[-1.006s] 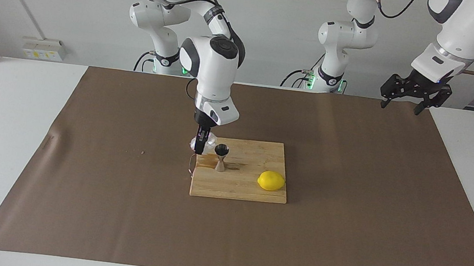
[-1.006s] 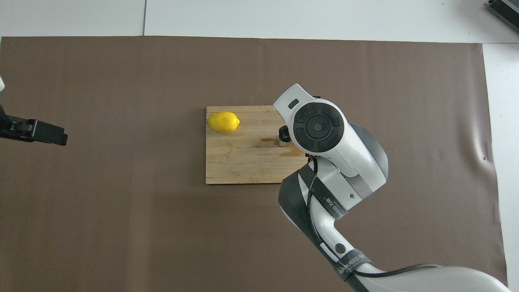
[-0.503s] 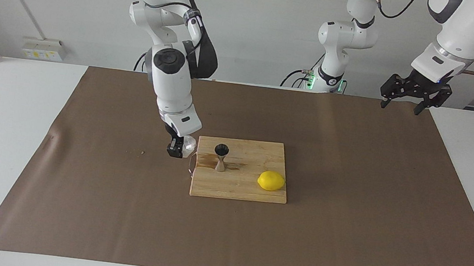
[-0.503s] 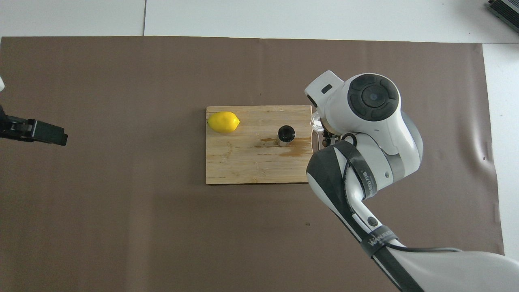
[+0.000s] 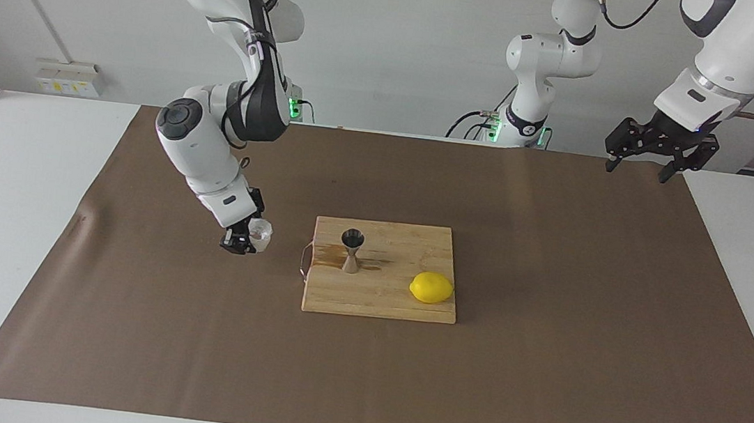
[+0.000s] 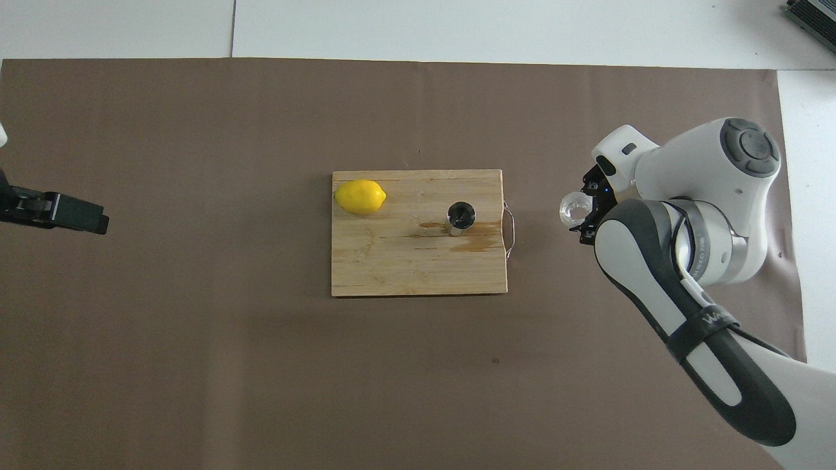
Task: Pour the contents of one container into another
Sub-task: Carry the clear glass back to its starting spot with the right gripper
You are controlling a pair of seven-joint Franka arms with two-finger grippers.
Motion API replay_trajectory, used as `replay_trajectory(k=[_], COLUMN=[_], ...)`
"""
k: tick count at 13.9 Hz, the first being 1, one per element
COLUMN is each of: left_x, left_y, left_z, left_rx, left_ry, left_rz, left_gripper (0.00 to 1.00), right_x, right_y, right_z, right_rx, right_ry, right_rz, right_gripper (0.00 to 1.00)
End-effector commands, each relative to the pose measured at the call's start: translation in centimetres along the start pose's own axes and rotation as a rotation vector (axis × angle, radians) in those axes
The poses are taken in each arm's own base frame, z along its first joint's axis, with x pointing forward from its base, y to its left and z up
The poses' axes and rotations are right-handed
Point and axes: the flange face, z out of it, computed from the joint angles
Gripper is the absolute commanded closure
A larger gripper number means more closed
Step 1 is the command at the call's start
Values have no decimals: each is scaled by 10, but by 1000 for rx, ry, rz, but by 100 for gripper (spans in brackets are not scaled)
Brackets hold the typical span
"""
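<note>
My right gripper will set the clear cup, now held low over the paper, down on the brown paper (image 6: 618, 242), at a spot that is well beyond the wire handle of the board.
The small clear faceted cup (image 5: 260, 232) is upright in my right gripper (image 5: 246, 238), which is shut on it low over the brown paper, off the cutting board toward the right arm's end. The cup also shows in the overhead view (image 6: 574, 209), with the right gripper (image 6: 586, 217) beside it. The steel hourglass jigger (image 5: 352, 251) stands upright on the wooden cutting board (image 5: 402, 305), dark inside from above (image 6: 461, 217). My left gripper (image 5: 637, 169) hangs open and empty, waiting over the table's edge at the left arm's end (image 6: 85, 217).
A yellow lemon (image 5: 431, 288) lies on the board (image 6: 392, 271) beside the jigger, toward the left arm's end. A wet stain (image 6: 475, 246) marks the board by the jigger. A wire handle (image 6: 510, 228) sticks out from the board's edge. Brown paper (image 5: 542, 369) covers the table.
My right gripper has carried the cup away from above the jigger, off the board toward the right arm's end, turning it back upright. The left arm has not moved.
</note>
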Motion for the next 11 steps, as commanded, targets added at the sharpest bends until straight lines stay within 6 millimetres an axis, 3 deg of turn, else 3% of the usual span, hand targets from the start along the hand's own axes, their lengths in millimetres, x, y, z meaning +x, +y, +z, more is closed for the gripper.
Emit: replay_trajectory(k=[1,6,11], left_x=[-5,-5,-5], left_y=[0,0,0], left_z=[1,1,1], left_rx=[-6,-6,-8], left_ry=[7,7,7], left_rz=[-10,-10,-10], left_gripper=[0,0,0], right_x=[-27,-83,-112], right_y=[-15,-35,-43], right_z=[1,37,48], right_rx=[-2,-12,-4], right_ry=[56,137,151], right_rz=[6,-15,-40], right_gripper=[95,95,95])
